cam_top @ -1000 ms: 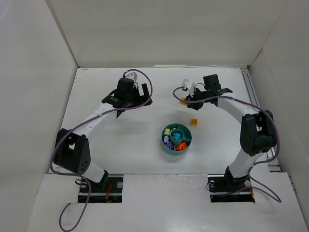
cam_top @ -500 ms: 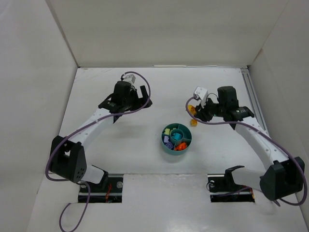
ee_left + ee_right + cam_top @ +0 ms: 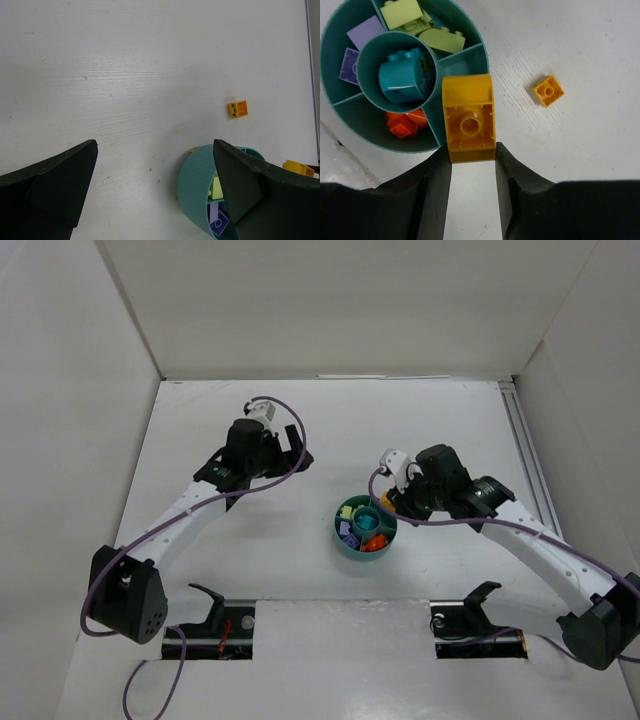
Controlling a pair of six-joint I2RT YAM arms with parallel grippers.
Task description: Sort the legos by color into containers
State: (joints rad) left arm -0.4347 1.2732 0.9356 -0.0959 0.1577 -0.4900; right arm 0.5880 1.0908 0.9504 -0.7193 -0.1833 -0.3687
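The robot's right gripper needs to release the yellow brick in the bare wedge (image 3: 383,524) (image 3: 464,90) between the lime bricks and the orange pieces.
The round teal dish (image 3: 352,544) stands mid-table. In the right wrist view its centre well holds a teal piece (image 3: 399,81), and the wedges hold lime bricks (image 3: 440,40), purple pieces (image 3: 365,32) and orange pieces (image 3: 405,125). One wedge (image 3: 465,60) is bare. My right gripper (image 3: 471,151) is shut on a yellow brick (image 3: 469,118), held over the dish's rim beside that bare wedge. A small yellow-orange brick (image 3: 548,91) lies on the table just beyond the dish. My left gripper (image 3: 155,150) is open and empty, above the table left of the dish (image 3: 197,192).
White walls enclose the table at the left, back and right. A rail (image 3: 525,445) runs along the right edge. The arm bases sit at the near edge. The left arm's purple cable (image 3: 290,415) loops over its wrist.
My right arm has swung from the back of the table towards me, carrying the yellow brick to the dish's rim. The left arm has shifted slightly, still open.
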